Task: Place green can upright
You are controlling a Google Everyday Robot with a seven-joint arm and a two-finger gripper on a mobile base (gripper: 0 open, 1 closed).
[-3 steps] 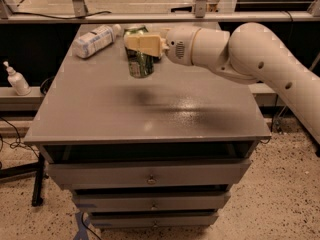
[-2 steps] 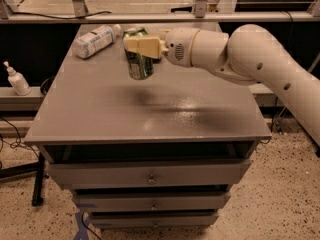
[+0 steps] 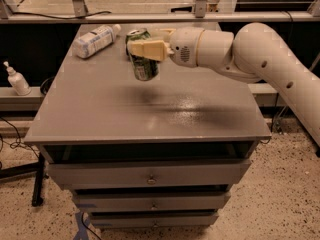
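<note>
The green can, now at the table's back middle, will be let go by my gripper, standing upright, on the bare middle of the grey table (image 3: pixel 161 98).
The green can (image 3: pixel 144 70) has a green patterned body and a silver top. It hangs nearly upright, leaning slightly, over the back middle of the grey table (image 3: pixel 150 109). My gripper (image 3: pixel 139 48) reaches in from the right and is shut on the can's upper half, with one cream finger (image 3: pixel 149 50) lying across its front. The can's base is held just above the tabletop.
A clear plastic bottle with a white label (image 3: pixel 94 40) lies on its side at the table's back left. A white pump bottle (image 3: pixel 16 80) stands on a ledge to the left. Drawers (image 3: pixel 150 176) sit under the tabletop. My white arm (image 3: pixel 270 64) spans the right side.
</note>
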